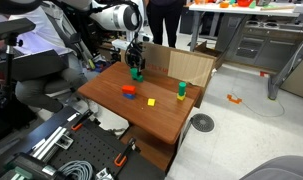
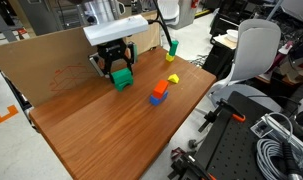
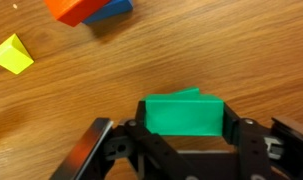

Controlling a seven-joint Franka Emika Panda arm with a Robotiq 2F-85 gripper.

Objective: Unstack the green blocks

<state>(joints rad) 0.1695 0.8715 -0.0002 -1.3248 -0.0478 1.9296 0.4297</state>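
Next, my gripper lets go of the upper green block on the bare wood (image 1: 108, 83) past the red block, opposite the yellow block.
The two green blocks (image 2: 121, 78) stand stacked on the wooden table (image 2: 111, 130) near its back edge; they also show in an exterior view (image 1: 136, 73). In the wrist view the upper green block (image 3: 186, 110) sits between my fingers, and a corner of the lower one peeks out behind it, slightly turned. My gripper (image 3: 184, 130) points straight down over the stack, and its fingers press both sides of the upper block. The gripper shows in both exterior views (image 2: 113, 62) (image 1: 136, 65).
A red block (image 2: 161, 88) lies on a blue block (image 2: 155, 99) mid-table, with a small yellow block (image 2: 173, 78) beside them. A taller green piece with a yellow bottom (image 2: 174, 47) stands farther off. A cardboard wall (image 2: 51, 55) runs along the table's back edge.
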